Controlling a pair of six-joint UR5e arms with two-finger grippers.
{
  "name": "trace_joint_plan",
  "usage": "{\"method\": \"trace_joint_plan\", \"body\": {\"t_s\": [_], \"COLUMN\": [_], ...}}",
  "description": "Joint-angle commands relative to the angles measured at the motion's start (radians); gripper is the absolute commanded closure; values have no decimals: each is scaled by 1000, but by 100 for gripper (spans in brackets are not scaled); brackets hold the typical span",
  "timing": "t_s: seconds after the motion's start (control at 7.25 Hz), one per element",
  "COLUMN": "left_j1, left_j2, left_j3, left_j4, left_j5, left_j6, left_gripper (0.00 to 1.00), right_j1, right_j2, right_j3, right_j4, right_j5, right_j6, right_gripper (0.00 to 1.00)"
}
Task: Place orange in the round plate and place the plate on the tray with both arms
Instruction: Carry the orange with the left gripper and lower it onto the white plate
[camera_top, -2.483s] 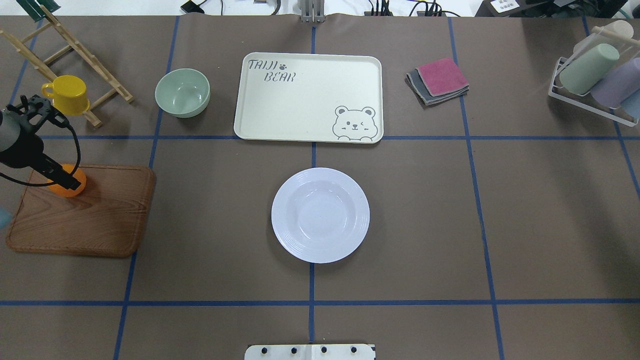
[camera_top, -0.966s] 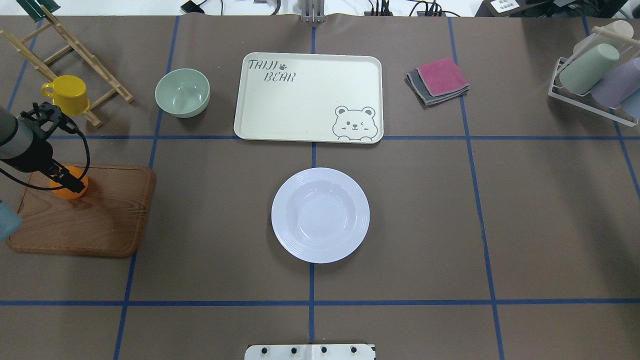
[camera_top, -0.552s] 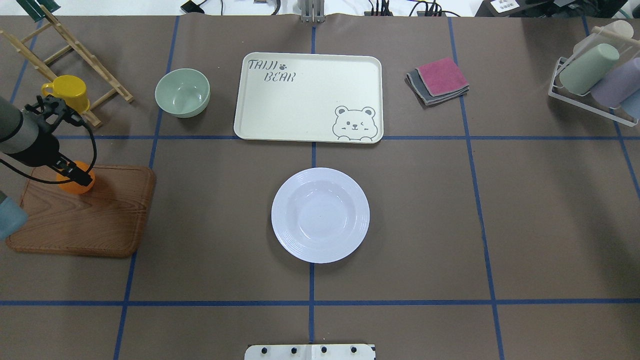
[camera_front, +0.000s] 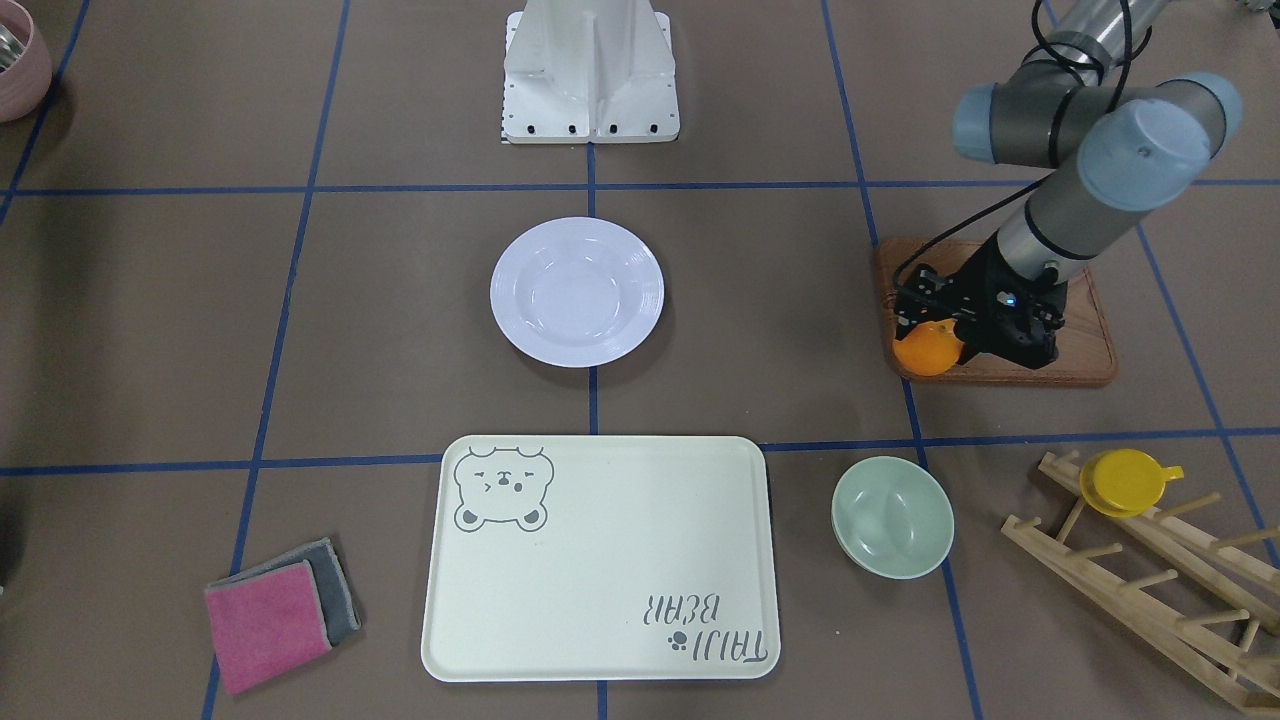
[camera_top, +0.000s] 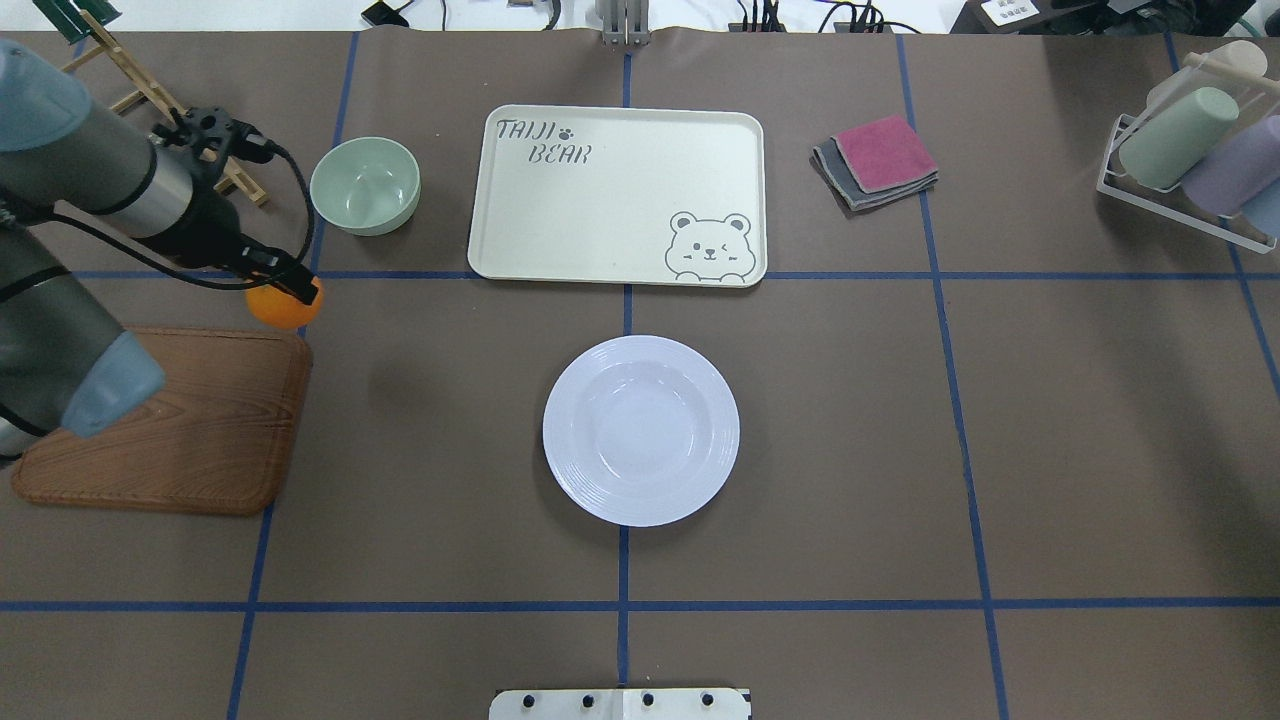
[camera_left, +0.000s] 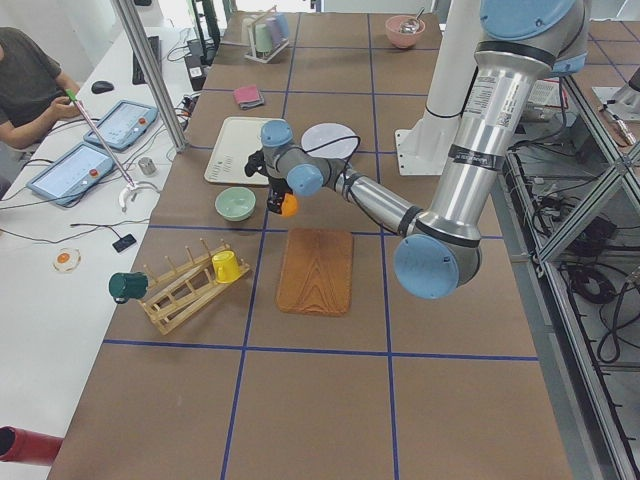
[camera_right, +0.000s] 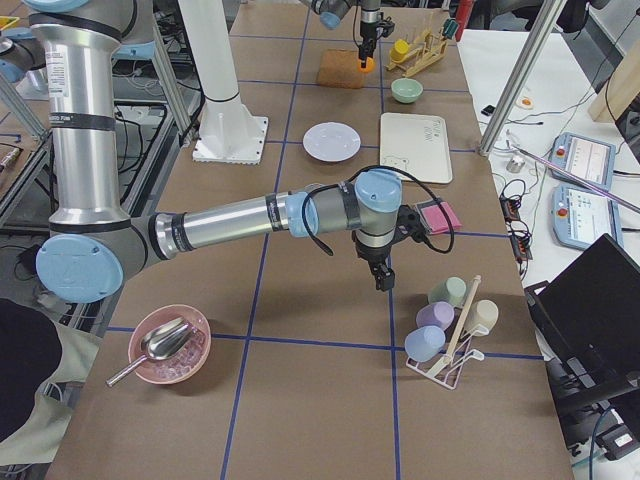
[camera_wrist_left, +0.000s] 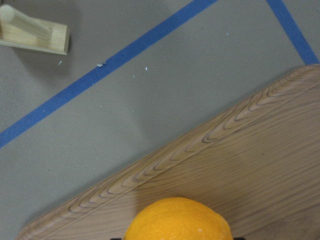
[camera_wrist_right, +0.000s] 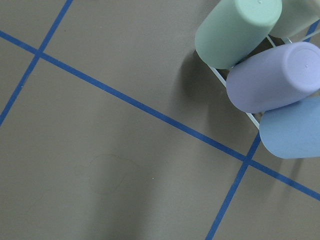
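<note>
Next, my left gripper lets go of the orange in the middle of the white round plate (camera_front: 583, 299).
The orange (camera_top: 280, 309) hangs in the air over the far right corner of the wooden board (camera_top: 190, 430), with my left gripper (camera_top: 292, 292) shut on it. From across the table the orange (camera_front: 924, 353) shows below the black gripper (camera_front: 948, 335), and it fills the bottom edge of the left wrist view (camera_wrist_left: 177, 220). The white round plate (camera_top: 641, 430) lies empty at the table's middle, well to the right of the orange. Beyond it rests the empty cream tray (camera_top: 615, 200). My right gripper (camera_right: 381, 281) hovers above the table near the cup rack; I cannot tell whether it is open or shut.
A pale-green bowl (camera_top: 364, 185) stands left of the tray, close to the left arm. A yellow cup (camera_front: 1125, 482) hangs on a wooden rack (camera_front: 1150, 570). Folded cloths (camera_top: 878, 160) and a rack of cups (camera_top: 1190, 160) sit at the right. A person sits at a side desk.
My left gripper has lifted the orange off the board and carried it to the right and away from the robot, past the board's far right corner.
</note>
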Motion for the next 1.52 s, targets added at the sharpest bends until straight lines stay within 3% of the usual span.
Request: {"method": "trace_joint_plan", "body": {"t_s": [0.0, 0.28, 0.41, 0.69, 1.1, 1.38], "left_j1": [121, 248, 280, 363, 431, 443], "left_j2": [-173, -335, -390, -536, -542, -544], "left_j3": [1, 10, 47, 207, 263, 271], "left_j4": [69, 212, 220, 220, 219, 219], "left_j5": [12, 151, 188, 294, 359, 359], "left_j6": [-241, -335, -357, -460, -464, -464], "left_gripper": [90, 90, 90, 90, 86, 72], "right_j1": [0, -2, -8, -16, -19, -19], "right_j2": [0, 0, -6, -20, -21, -23], "right_j3": [3, 4, 0, -6, -6, -8], "right_j4": [1, 1, 47, 98, 98, 98], "right_j5": [0, 0, 0, 1, 1, 0], "right_j6": [0, -1, -1, 0, -1, -1], "right_gripper": [0, 0, 0, 0, 0, 0]}}
